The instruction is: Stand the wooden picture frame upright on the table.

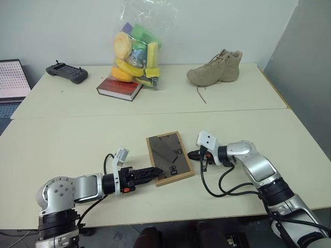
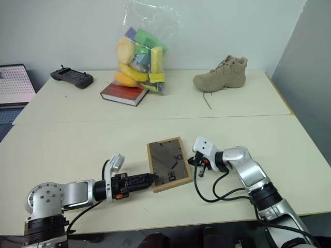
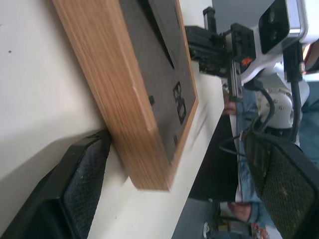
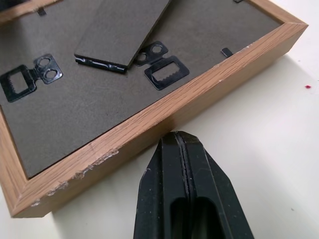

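Observation:
I see the prop folded against the frame's back, so I should grip the frame's near corner (image 1: 158, 182) with my left gripper and lift while my right gripper opens the prop.
The wooden picture frame (image 1: 169, 156) lies flat on the table (image 1: 77, 139), dark brown back up, with its hinged prop (image 4: 124, 30) folded against the back. My left gripper (image 1: 157, 172) is at the frame's near left corner and open. One finger (image 3: 84, 184) sits against the frame's wooden side, the other (image 3: 279, 184) stands well away from it. My right gripper (image 1: 192, 154) is shut. Its closed tips (image 4: 180, 137) rest at the frame's right edge and hold nothing.
Along the back of the table are a black controller (image 1: 67, 72), a red-edged book (image 1: 120, 88), a clear bag of coloured toys (image 1: 137, 46) and a tan boot (image 1: 216, 68). A laptop (image 1: 11, 80) stands at the far left. A seam (image 1: 155, 112) crosses the table.

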Robot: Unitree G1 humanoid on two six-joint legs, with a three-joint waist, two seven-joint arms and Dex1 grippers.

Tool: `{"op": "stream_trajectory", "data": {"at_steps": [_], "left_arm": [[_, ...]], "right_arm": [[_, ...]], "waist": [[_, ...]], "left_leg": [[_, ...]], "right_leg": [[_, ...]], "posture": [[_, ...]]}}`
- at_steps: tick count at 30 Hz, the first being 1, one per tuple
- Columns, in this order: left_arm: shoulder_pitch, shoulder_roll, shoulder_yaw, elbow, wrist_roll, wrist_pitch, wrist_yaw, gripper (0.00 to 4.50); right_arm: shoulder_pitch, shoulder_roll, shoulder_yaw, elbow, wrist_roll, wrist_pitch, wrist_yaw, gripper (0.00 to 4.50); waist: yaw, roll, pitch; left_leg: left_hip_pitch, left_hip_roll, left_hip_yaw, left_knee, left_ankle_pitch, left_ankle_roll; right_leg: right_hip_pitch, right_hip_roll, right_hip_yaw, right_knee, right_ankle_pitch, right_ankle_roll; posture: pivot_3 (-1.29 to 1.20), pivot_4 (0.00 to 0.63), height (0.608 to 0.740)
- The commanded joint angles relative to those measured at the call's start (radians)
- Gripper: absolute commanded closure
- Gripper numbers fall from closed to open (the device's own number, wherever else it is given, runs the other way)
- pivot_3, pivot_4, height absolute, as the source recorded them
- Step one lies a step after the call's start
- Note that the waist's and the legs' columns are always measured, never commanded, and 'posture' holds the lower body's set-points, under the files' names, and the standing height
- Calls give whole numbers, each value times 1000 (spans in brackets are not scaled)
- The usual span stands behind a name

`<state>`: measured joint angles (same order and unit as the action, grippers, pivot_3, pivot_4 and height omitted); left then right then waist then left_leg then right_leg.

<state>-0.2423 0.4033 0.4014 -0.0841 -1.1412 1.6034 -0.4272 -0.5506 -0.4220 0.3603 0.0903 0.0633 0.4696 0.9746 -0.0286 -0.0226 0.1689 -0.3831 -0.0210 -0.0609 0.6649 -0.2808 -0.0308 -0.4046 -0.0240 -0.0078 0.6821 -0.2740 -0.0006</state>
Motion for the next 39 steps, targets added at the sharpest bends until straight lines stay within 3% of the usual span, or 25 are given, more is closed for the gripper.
{"op": "stream_trajectory", "data": {"at_steps": [1,7,16,21,24,26,30,35,39], "left_arm": [[8,-58,-43,23,77,-22,77,57],[-24,-92,-15,27,75,-61,93,57],[-55,-63,79,41,0,-4,87,1951],[-111,-76,144,47,-41,10,116,3042],[-145,-73,139,62,-51,11,160,3190],[-172,-59,115,53,-67,11,142,3190],[-245,-29,67,23,-60,-23,71,3190],[-286,30,-37,-33,-21,-116,-55,3190],[-289,85,-105,-58,14,-200,-154,3190]], "right_arm": [[-7,38,18,-68,15,8,-6,4500],[11,26,22,-52,-6,-13,-7,4500],[18,-16,-23,31,-29,-72,-51,4500],[-40,-50,-117,102,-19,-117,-104,4500],[-112,-60,-209,136,46,-103,-108,4500],[-167,-46,-272,103,161,16,-52,4500],[-289,3,-350,43,357,225,3,3905],[-374,78,-329,75,379,265,-38,2838],[-417,134,-284,183,324,186,-43,1993]], "waist": [[4,4,-6],[28,5,-10],[21,5,-10],[22,4,-10],[25,4,-9],[23,4,-9],[16,3,-7],[6,3,-7],[1,3,-7]], "left_leg": [[0,0,0,0,0,0],[1,-3,0,1,0,0],[1,-2,0,0,0,0],[1,-2,0,0,0,0],[0,-2,0,1,0,0],[-1,-2,1,1,0,0],[-1,-1,0,-1,0,0],[-1,-1,0,-1,0,0],[-1,-1,1,-1,0,-1]], "right_leg": [[0,0,0,0,0,0],[2,-2,0,0,0,1],[1,-1,0,0,0,0],[1,-1,0,0,0,0],[1,-1,0,0,0,0],[0,-1,0,0,0,0],[-1,-1,0,-1,0,0],[-1,-1,0,-2,0,0],[-1,-1,1,-2,0,0]], "posture": [[0,150,740],[0,150,740],[0,150,740],[0,150,740],[0,150,740],[0,150,740],[0,150,740],[0,150,740],[0,150,740]]}}
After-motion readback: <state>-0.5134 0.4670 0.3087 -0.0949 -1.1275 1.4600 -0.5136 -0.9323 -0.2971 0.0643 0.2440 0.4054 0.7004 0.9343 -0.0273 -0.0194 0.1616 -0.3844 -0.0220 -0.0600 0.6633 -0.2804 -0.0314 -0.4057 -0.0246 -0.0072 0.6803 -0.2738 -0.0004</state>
